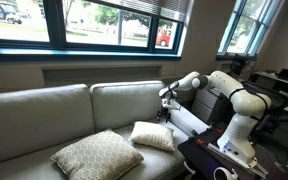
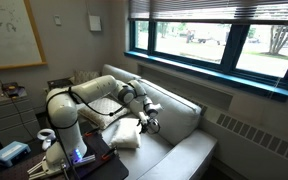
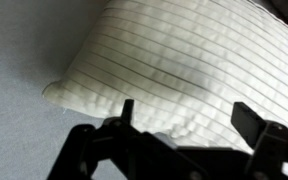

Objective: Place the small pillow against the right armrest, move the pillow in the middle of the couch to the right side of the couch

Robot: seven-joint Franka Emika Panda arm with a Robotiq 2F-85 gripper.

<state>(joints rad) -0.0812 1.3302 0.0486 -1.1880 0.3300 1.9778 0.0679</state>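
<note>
I need to pinch a fold of the cloth as I close my gripper on the middle of the small pillow's far side point(image 1: 156, 125).
The small pillow point(image 1: 154, 135), cream with thin stripes, lies on the couch point(image 1: 44, 110) seat near its right end; it also shows beside the arm in an exterior view point(image 2: 125, 136). The larger tan lattice pillow point(image 1: 94, 155) rests to its left, at the middle of the seat. My gripper point(image 1: 167, 104) hangs just above the small pillow's far edge, apart from it. In the wrist view the small pillow point(image 3: 174, 60) fills most of the picture, and my gripper point(image 3: 189, 118) stands open with nothing between its fingers. The right armrest point(image 1: 191, 120) shows as a pale band, partly hidden by the arm.
The robot's base point(image 1: 234, 135) and a dark table point(image 1: 209, 160) stand right of the couch. Windows point(image 1: 104, 25) run behind the couch back. A radiator cover point(image 2: 259, 135) lines the wall behind the couch back. Office chairs and desks point(image 1: 279, 95) crowd the right.
</note>
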